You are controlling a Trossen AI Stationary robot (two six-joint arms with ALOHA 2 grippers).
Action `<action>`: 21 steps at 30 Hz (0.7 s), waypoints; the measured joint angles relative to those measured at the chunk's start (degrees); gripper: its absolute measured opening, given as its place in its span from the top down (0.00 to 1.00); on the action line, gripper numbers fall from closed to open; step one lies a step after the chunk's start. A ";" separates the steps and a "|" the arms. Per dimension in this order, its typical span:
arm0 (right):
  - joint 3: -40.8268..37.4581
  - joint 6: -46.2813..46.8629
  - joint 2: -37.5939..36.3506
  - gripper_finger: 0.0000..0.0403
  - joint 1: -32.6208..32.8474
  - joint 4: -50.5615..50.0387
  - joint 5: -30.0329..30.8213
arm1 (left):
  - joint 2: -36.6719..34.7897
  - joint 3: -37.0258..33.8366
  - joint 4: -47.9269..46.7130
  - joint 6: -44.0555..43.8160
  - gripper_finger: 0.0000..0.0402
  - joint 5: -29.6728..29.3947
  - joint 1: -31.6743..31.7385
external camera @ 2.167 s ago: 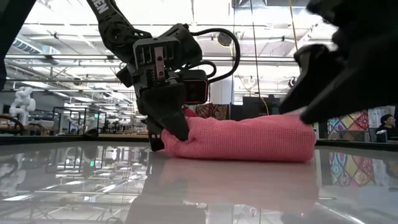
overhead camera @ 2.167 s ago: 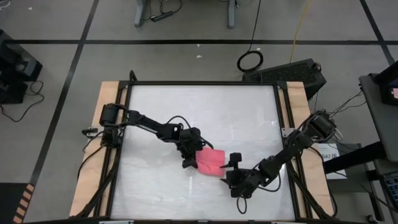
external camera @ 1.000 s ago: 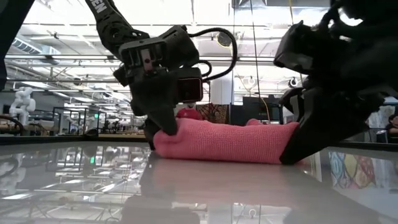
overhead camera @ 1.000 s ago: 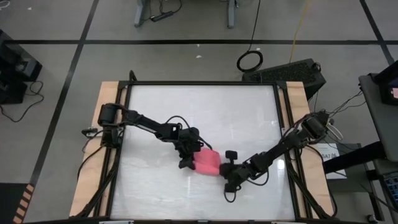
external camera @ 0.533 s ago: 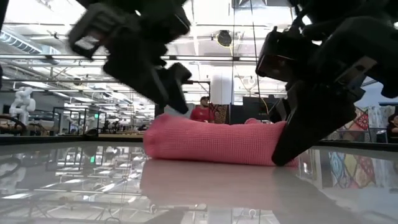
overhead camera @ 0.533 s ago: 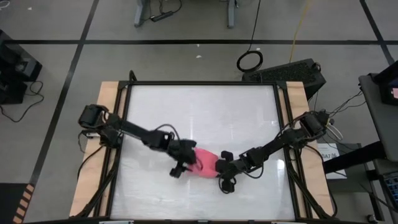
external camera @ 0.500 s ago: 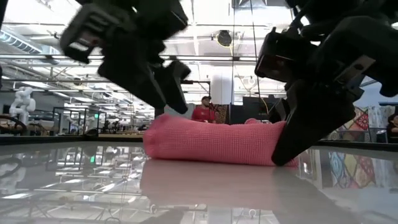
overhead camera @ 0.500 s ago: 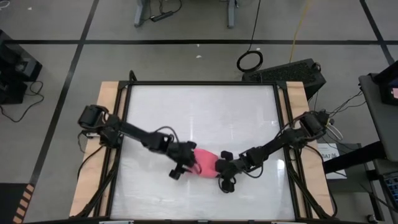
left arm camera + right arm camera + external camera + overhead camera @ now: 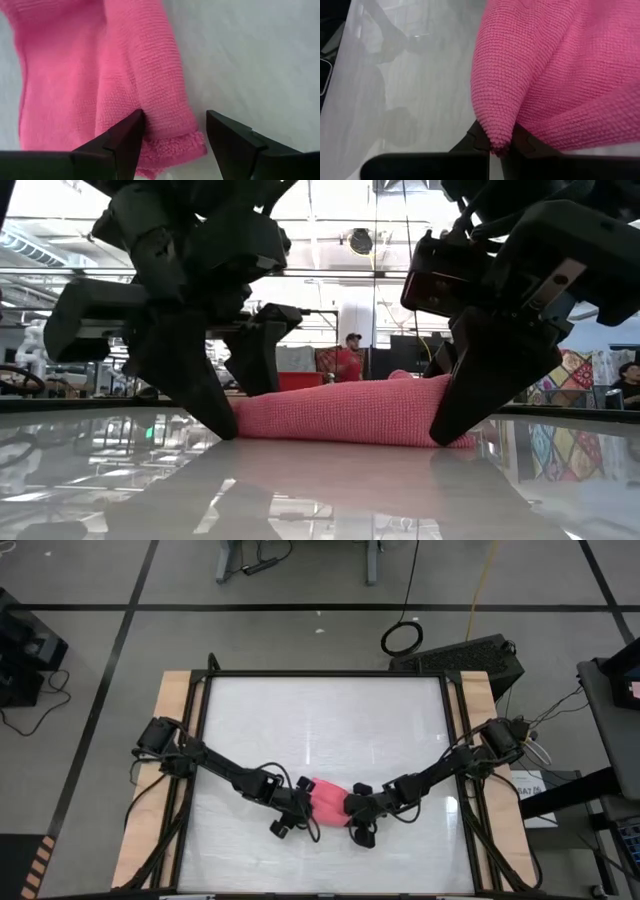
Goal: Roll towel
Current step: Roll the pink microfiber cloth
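Note:
My right gripper should open, back away and grab just the rolled end [image 9: 496, 111], because its pinch bunches the flat part of the towel into a slanting fold.
The pink-red towel [image 9: 328, 799] lies bunched in a low roll on the white table [image 9: 330, 710], near its front middle; the low view shows it as a long mound [image 9: 340, 412]. My left gripper [image 9: 297, 815] stands open at the towel's left end, and a corner of the cloth [image 9: 172, 135] lies between its spread fingers [image 9: 131, 134]. At the towel's right end, my right gripper [image 9: 356, 812] is shut on the towel [image 9: 540, 75]. My left gripper has its fingers on either side of the towel's left end; I cannot tell whether they touch the cloth. My right gripper pinches a rounded fold at the towel's right end [image 9: 493, 131] between its two fingers, which slant down from the table's right [image 9: 455, 395]. The towel rests on the table.
Wooden rails [image 9: 163, 740] run along the table's left and right sides. Bare white tabletop stretches behind the towel. A cable coil [image 9: 402, 638] and a dark box [image 9: 470, 655] lie on the floor beyond the far edge. A person [image 9: 350, 355] stands far back in the room.
My left gripper has let go of the towel's left end, risen, moved toward the table's near edge and come down open astride that end. My right gripper has come down and shut on the towel's right end.

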 joint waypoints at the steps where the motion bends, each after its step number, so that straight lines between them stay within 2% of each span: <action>1: 0.00 0.13 0.05 0.98 0.02 0.31 -0.02 | 0.02 0.02 -0.08 -0.48 0.45 -0.21 0.06; 4: -0.02 0.20 0.05 0.98 0.02 1.69 -0.42 | 0.02 0.02 -0.11 -1.76 0.48 -1.72 0.10; 6: -0.02 0.18 0.12 0.98 0.02 2.61 -1.29 | 0.02 0.02 -0.14 -2.15 0.55 -1.94 0.51; 8: -0.04 0.20 0.14 0.98 0.02 2.94 -1.45 | 0.04 0.02 -0.17 -3.05 0.67 -1.91 1.15; 11: -0.04 0.53 -0.30 0.98 0.02 2.66 -1.45 | 0.09 0.02 -0.14 -3.61 0.90 0.44 2.26; 12: -0.04 1.13 -0.30 0.97 0.02 2.70 -1.37 | 0.09 0.02 -0.16 -3.66 0.94 1.37 2.58; 16: -0.07 1.52 -1.28 0.87 0.38 1.09 -0.95 | 0.11 0.00 0.50 -6.24 0.96 6.85 3.91; 21: -0.07 1.57 -4.28 0.64 1.98 -5.14 3.29 | 0.15 -0.05 1.05 -12.33 0.98 19.55 6.99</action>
